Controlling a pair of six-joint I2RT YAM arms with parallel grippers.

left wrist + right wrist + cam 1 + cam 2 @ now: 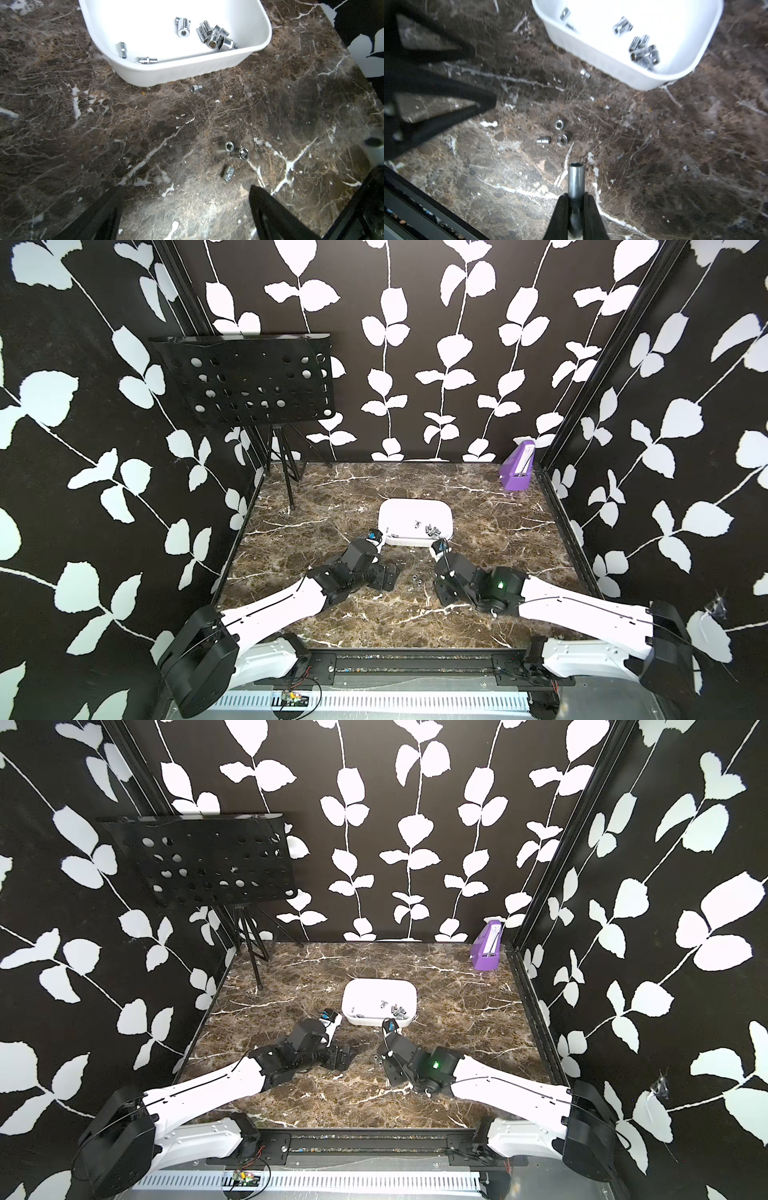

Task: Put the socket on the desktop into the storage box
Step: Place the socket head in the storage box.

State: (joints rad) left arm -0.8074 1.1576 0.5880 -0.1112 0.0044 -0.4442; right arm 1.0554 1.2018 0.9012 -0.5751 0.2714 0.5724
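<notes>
I need to use my right gripper to set the long tubular socket down in the storage box (423, 529) (624, 44), next to the clustered chrome sockets.
The white storage box (405, 512) (176, 72) sits mid-desktop (374, 614) with several chrome sockets inside. My right gripper (576, 196) is shut on a long tubular socket (576, 178), held just above the marble a short way in front of the box (602, 58). Three small sockets (559, 124) (562, 139) (544, 140) lie loose between the two grippers, and a fourth (585, 73) rests close to the box wall. My left gripper (185, 199) is open over bare marble, with nothing between its fingers (261, 199). The nearest loose socket (228, 172) lies just ahead of it.
A black perforated music stand (249, 381) on a tripod stands at the back left. A small purple wedge box (517, 470) sits at the back right corner. Patterned walls close in three sides, and a black rail (415, 666) runs along the front edge.
</notes>
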